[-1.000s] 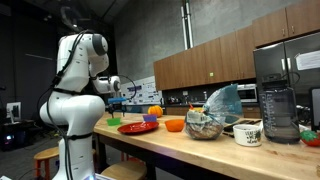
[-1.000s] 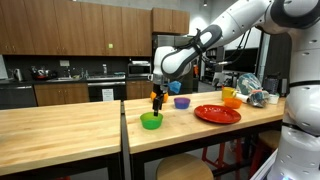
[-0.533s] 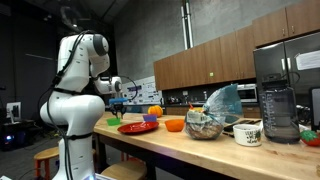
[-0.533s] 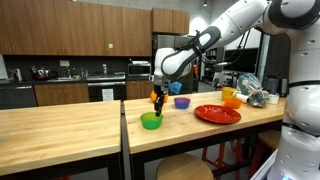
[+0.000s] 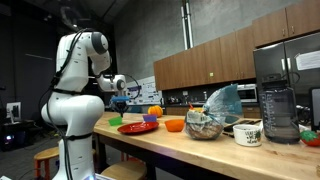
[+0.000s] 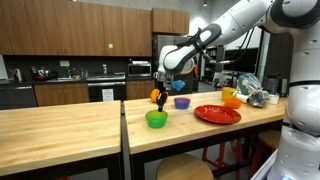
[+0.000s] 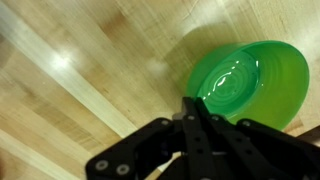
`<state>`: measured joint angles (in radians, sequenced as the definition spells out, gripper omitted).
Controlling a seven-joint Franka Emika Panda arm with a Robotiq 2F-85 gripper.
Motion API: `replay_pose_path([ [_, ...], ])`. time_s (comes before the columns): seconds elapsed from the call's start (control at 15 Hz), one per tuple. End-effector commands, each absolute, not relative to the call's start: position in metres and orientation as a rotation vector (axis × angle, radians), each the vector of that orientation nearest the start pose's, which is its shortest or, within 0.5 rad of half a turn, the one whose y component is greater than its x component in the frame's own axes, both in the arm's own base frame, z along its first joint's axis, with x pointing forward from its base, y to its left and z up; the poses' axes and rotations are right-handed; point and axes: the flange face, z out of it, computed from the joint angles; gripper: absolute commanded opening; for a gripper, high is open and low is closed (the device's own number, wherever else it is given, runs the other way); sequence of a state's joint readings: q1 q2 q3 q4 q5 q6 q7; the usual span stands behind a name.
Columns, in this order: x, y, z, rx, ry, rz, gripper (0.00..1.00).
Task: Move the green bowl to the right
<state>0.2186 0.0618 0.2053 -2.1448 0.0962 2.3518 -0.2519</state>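
Note:
Next, my gripper lets go of the green bowl on the counter [image 5: 167, 119] between the purple bowl and the orange bowl.
The green bowl [image 6: 156, 119] is a small lime-green round bowl on the wooden counter, left of the other dishes; it also shows as a green sliver [image 5: 114, 120] beside the robot. In the wrist view the green bowl [image 7: 252, 82] fills the upper right. My gripper [image 6: 160, 99] reaches down onto the bowl's near rim. In the wrist view my gripper [image 7: 190, 100] has its black fingers pressed together on that rim, shut on it.
Right of the bowl are a purple bowl [image 6: 181, 102], a flat red plate [image 6: 217, 114] and an orange bowl [image 6: 231, 97]. A seam [image 6: 124, 140] splits the counter. Farther along stand a plastic bag [image 5: 205, 125] of bread, a mug [image 5: 248, 133] and a water jug [image 5: 278, 100].
The jaws went from open to shut on the green bowl's rim. The bowl has shifted slightly to the right in an exterior view.

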Motion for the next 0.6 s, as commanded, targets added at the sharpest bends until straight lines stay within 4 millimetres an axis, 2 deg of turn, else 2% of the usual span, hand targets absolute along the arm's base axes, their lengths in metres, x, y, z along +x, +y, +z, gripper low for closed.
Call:
replay_pose_path([
  [0.0,0.492,0.199,0.416,-2.896,-0.841,-0.273,0.01],
  [0.27,0.471,0.144,0.441,-2.927,-0.711,-0.326,0.01],
  [0.53,0.447,0.081,0.462,-2.996,-0.562,-0.369,0.01],
])
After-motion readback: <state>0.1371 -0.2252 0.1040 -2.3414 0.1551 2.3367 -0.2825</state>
